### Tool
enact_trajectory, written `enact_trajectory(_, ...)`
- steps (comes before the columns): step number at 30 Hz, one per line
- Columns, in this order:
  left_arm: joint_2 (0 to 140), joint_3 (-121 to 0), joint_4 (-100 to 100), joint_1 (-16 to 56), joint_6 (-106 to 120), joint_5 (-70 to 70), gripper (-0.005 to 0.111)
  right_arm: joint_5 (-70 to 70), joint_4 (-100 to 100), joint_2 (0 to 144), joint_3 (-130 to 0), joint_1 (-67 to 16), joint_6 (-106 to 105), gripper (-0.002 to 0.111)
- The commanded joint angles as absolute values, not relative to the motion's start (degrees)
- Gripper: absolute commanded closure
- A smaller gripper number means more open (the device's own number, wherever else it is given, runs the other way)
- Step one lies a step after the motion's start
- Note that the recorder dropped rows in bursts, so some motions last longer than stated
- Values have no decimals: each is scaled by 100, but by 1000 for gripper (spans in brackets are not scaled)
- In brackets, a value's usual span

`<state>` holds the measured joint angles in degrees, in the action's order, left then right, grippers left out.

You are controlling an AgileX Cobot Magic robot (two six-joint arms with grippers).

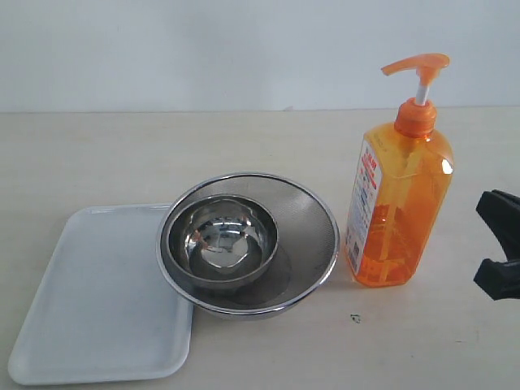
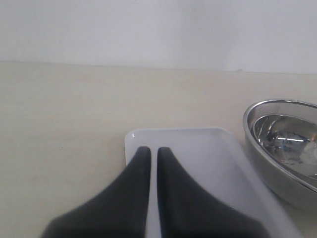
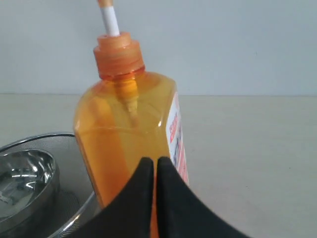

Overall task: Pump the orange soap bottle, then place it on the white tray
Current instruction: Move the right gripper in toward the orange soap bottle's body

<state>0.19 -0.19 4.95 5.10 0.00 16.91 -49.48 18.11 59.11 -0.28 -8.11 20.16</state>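
I should move my right gripper to the orange soap bottle next and grab the middle of its body (image 1: pixel 398 210) (image 3: pixel 128 151), with one finger against its label.
The orange soap bottle (image 1: pixel 398 203) stands upright on the table, right of centre, its pump head raised on the white stem and its label facing the strainer. My right gripper (image 3: pixel 153 161) is shut and empty, hanging just short of the bottle's body (image 3: pixel 124 129); in the exterior view the right gripper (image 1: pixel 489 245) shows at the right edge, apart from the bottle. At the front left lies the white tray (image 1: pixel 97 301), with nothing on it. My left gripper (image 2: pixel 153 150) is shut and empty in front of the tray (image 2: pixel 198 153), short of its near edge; the exterior view does not show the gripper.
A round steel mesh strainer (image 1: pixel 305 219) holding a steel bowl (image 1: pixel 219 240) sits between tray and bottle, its rim overlapping the tray's right edge. The same strainer (image 2: pixel 277 168) shows beside the tray in the left wrist view. A small dark speck (image 1: pixel 355 318) lies before the bottle.
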Motion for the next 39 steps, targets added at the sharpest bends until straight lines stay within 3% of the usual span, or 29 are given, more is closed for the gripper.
enact_trajectory(1, 0, 0, 486, 499, -46, 1697, 102, -5094, 2101, 5858, 0, -794, 2061, 108)
enact_trajectory(5, 0, 0, 486, 499, -46, 1697, 102, -5328, 2550, 5858, 0, -794, 2221, 107)
enact_trajectory(8, 0, 0, 486, 499, -46, 1697, 102, -5502, 2677, 5858, 0, -794, 2409, 94)
enact_trajectory(11, 0, 0, 486, 499, -46, 1697, 102, -5476, 2688, 5858, 0, -794, 2408, 67)
enact_trajectory(15, 0, 0, 486, 499, -46, 1697, 102, -5476, 2885, 5858, 0, -794, 2408, 20)
enact_trajectory(17, 0, 0, 486, 499, -46, 1697, 102, -5476, 2883, 5858, 0, -794, 2398, 5)
enact_trajectory(31, 0, 0, 486, 499, -46, 1697, 102, -5201, 2931, 6411, -577, -794, 2473, 3)
enact_trajectory(39, 0, 0, 486, 499, -46, 1697, 102, -5839, 2718, 6862, -616, -794, 2142, 3)
